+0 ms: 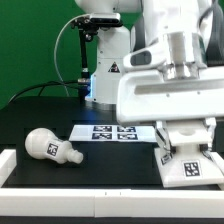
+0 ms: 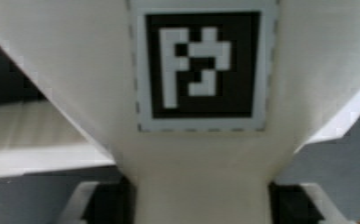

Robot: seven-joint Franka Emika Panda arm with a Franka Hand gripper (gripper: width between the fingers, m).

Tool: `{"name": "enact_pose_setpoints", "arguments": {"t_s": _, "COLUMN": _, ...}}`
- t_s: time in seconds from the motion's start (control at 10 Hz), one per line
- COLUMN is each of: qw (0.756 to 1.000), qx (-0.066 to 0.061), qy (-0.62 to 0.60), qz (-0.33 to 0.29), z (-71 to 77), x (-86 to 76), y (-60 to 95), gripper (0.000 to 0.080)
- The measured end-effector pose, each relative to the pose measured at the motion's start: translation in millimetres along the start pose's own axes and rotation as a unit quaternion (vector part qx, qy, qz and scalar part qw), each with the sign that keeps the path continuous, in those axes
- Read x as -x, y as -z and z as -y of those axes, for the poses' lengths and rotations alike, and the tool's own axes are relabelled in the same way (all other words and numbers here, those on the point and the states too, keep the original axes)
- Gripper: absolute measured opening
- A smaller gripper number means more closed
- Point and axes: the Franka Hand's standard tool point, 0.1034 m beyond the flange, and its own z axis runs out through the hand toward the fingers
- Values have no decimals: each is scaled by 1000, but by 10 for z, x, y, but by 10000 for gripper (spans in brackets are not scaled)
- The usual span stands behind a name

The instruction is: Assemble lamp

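The robot's gripper needs to release the white lamp base on the black table, snug [image 1: 199, 181] against the raised front border.
My gripper [image 1: 186, 138] is at the exterior view's right, shut on the white lamp base [image 1: 190, 165], which carries black square tags and sits low over the black table. In the wrist view the lamp base fills the frame with one tag facing the camera. It sits between my fingers [image 2: 92, 202] at the gripper [image 2: 198, 208]. The round bulb with its ribbed neck [image 1: 50, 147] lies on its side at the exterior view's left, apart from the gripper. The lamp's shade is not in view.
The marker board [image 1: 110, 132] lies flat on the table between the bulb and the lamp base. The white robot pedestal [image 1: 105, 70] stands at the back. A white raised border [image 1: 90, 203] runs along the table's front edge and left corner.
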Motion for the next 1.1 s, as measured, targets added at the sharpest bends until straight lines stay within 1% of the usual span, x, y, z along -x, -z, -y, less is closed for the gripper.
{"name": "enact_pose_setpoints", "arguments": {"t_s": 0.1, "qw": 1000, "qx": 6, "qy": -6, "qz": 24, "z": 74, "x": 98, "y": -57, "gripper": 353}}
{"name": "enact_pose_setpoints", "arguments": {"t_s": 0.2, "qw": 999, "qx": 15, "qy": -20, "qz": 27, "z": 109, "x": 112, "y": -77, "gripper": 353}}
{"name": "enact_pose_setpoints", "arguments": {"t_s": 0.3, "qw": 999, "qx": 27, "qy": -24, "qz": 27, "z": 72, "x": 146, "y": -112, "gripper": 353}}
{"name": "enact_pose_setpoints", "arguments": {"t_s": 0.4, "qw": 999, "qx": 33, "qy": -29, "qz": 29, "z": 21, "x": 177, "y": -144, "gripper": 353}}
{"name": "enact_pose_setpoints", "arguments": {"t_s": 0.8, "qw": 999, "qx": 32, "qy": -19, "qz": 29, "z": 26, "x": 181, "y": -151, "gripper": 353}}
{"name": "enact_pose_setpoints", "arguments": {"t_s": 0.9, "qw": 999, "qx": 34, "qy": -7, "qz": 13, "z": -6, "x": 155, "y": -187, "gripper": 353}}
{"name": "enact_pose_setpoints", "arguments": {"t_s": 1.1, "qw": 999, "qx": 32, "qy": 5, "qz": 0, "z": 53, "x": 125, "y": -227, "gripper": 353}}
